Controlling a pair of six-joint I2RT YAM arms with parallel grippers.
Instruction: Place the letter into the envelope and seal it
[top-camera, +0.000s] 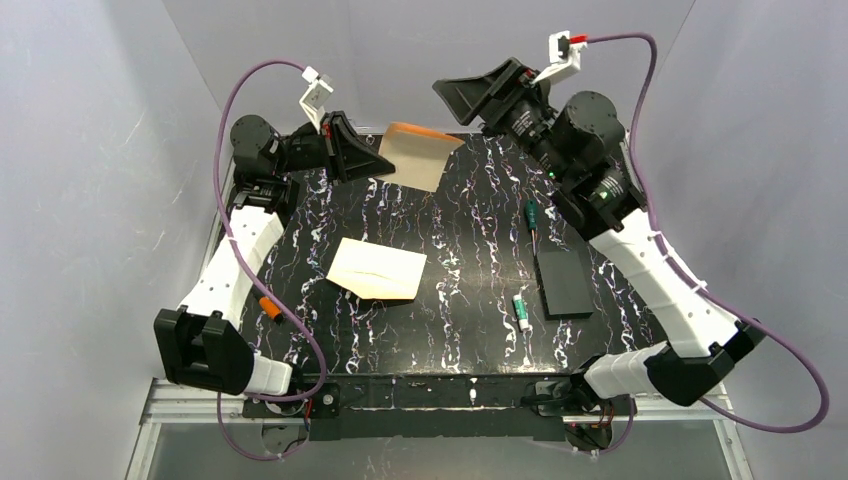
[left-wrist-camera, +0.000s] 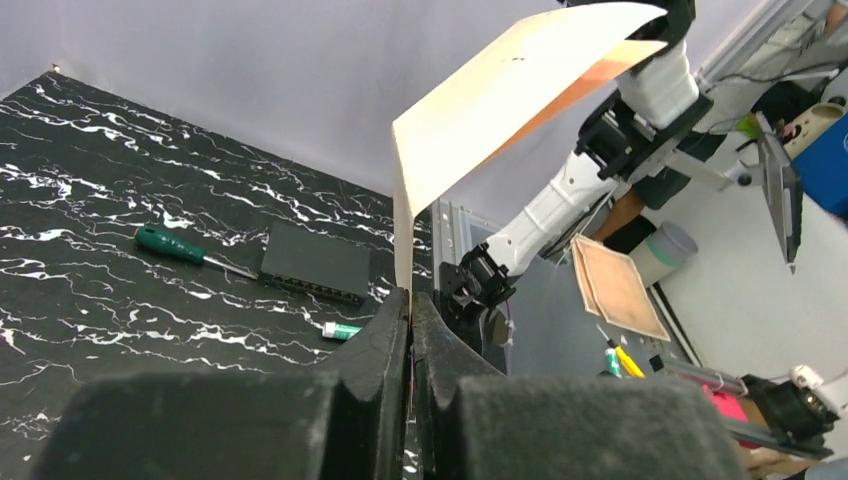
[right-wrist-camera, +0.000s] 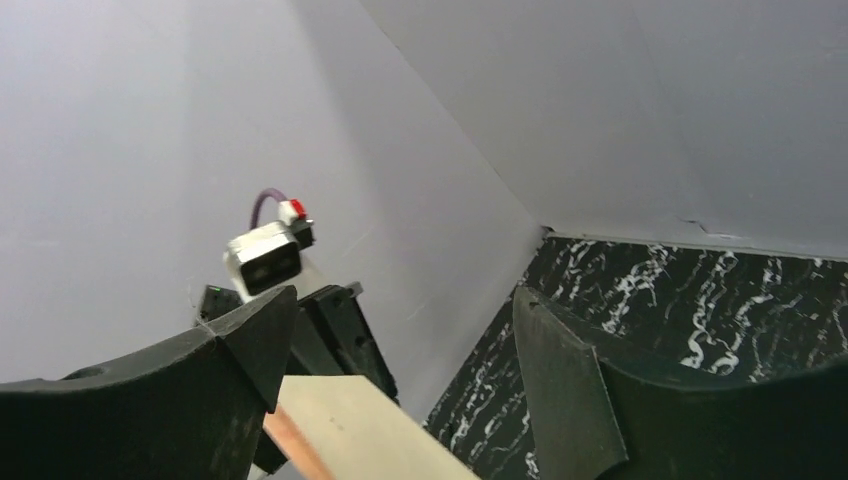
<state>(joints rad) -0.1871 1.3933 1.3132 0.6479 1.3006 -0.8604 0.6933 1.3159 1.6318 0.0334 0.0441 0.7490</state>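
Note:
The letter's layers gape beyond my left gripper, under my open right gripper, which should lower and pinch the letter's loose end (top-camera: 450, 146).
The letter (top-camera: 420, 155), a plain tan sheet, hangs in the air over the back of the table. My left gripper (top-camera: 385, 165) is shut on its left edge. In the left wrist view the fingers (left-wrist-camera: 385, 330) pinch the letter (left-wrist-camera: 500, 100), which rises and bends away toward the right arm. My right gripper (top-camera: 475, 100) is open just beyond the sheet's far right corner and is not gripping it. In the right wrist view the letter (right-wrist-camera: 370, 430) lies below the open right gripper (right-wrist-camera: 400, 300). The pale cream envelope (top-camera: 378, 268) lies flat mid-table.
On the right half of the table lie a green-handled screwdriver (top-camera: 531, 215), a black box (top-camera: 563, 283) and a small green and white tube (top-camera: 520, 310). A small orange object (top-camera: 270, 308) lies beside the left arm. Grey walls close in on three sides.

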